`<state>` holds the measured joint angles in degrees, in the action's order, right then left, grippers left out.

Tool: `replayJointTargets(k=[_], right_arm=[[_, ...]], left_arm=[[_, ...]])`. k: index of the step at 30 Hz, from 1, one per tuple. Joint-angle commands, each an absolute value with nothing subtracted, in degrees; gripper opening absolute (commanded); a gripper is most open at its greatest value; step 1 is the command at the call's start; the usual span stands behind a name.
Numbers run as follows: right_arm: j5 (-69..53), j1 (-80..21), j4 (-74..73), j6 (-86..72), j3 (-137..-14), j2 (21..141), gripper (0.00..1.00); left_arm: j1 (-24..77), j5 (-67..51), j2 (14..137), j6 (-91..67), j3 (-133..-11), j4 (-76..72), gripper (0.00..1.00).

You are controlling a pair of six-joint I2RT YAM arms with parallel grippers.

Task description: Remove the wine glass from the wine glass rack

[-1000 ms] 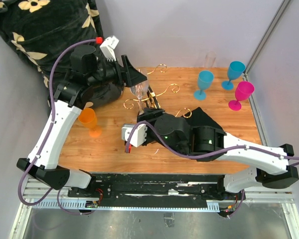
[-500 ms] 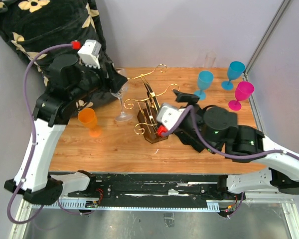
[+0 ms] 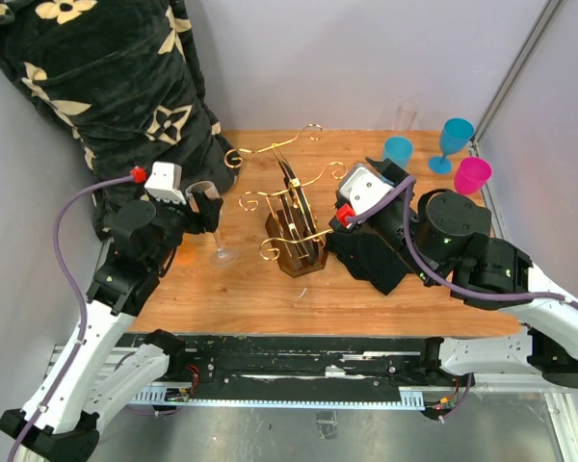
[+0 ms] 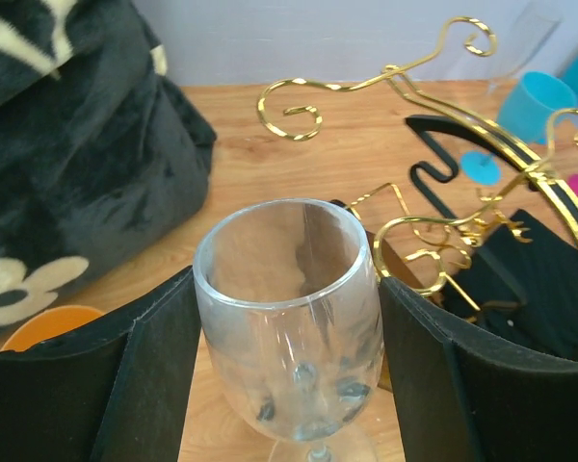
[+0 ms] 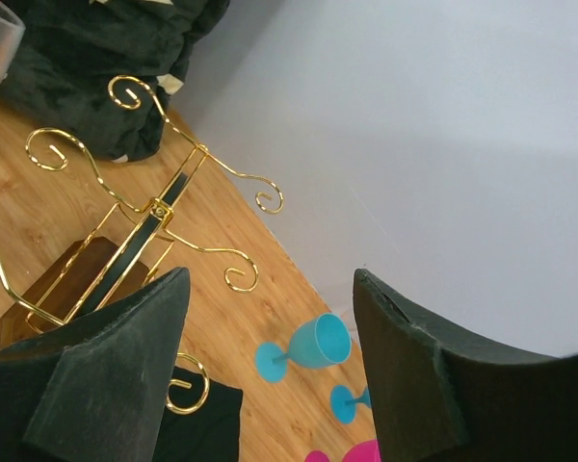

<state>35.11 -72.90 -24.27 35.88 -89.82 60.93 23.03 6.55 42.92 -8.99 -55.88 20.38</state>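
Observation:
I should use my left gripper to set the clear wine glass down and release it on the table (image 3: 220, 231) between the orange cup and the rack.
The wine glass rack (image 3: 291, 217), gold wire scrolls on a dark brown base, stands mid-table; it also shows in the left wrist view (image 4: 482, 192) and the right wrist view (image 5: 135, 241). No glass hangs on it. The clear wine glass (image 3: 208, 207) is left of the rack and apart from it, upright, its foot held up above the table. My left gripper (image 3: 204, 204) is shut on its bowl (image 4: 289, 308), with one black finger (image 4: 154, 366) on each side. My right gripper (image 3: 393, 171) is right of the rack, open and empty, its fingers (image 5: 116, 356) partly spread.
Two teal glasses (image 3: 398, 149) (image 3: 455, 135), a pink glass (image 3: 472, 175) and a clear tall glass (image 3: 406, 114) stand at the back right. An orange cup (image 4: 48, 322) sits by the left arm. A black floral blanket (image 3: 96, 77) fills the back left.
My left gripper carried the clear glass away from the rack, leftwards and toward the near edge, and lowered it. My right arm drew back from the rack's base to the right.

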Motion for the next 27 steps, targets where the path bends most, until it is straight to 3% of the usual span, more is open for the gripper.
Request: replayJointTargets(k=[1,15,27], right_arm=[[35.26,-70.55,-23.48,33.03,-89.77,59.67,0.69],[29.39,-63.21,-25.93,29.27,-89.10,59.86,0.68],[18.07,-53.68,-26.02,24.70,-86.04,58.68,0.68]], left_arm=[[23.29,14.69,38.89,-9.28,-48.59,3.57,0.09],[24.72,32.77,44.97,-8.37,-30.27,-19.97,0.13],[24.74,38.66,61.14,-2.95,-28.81,-41.03,0.18]])
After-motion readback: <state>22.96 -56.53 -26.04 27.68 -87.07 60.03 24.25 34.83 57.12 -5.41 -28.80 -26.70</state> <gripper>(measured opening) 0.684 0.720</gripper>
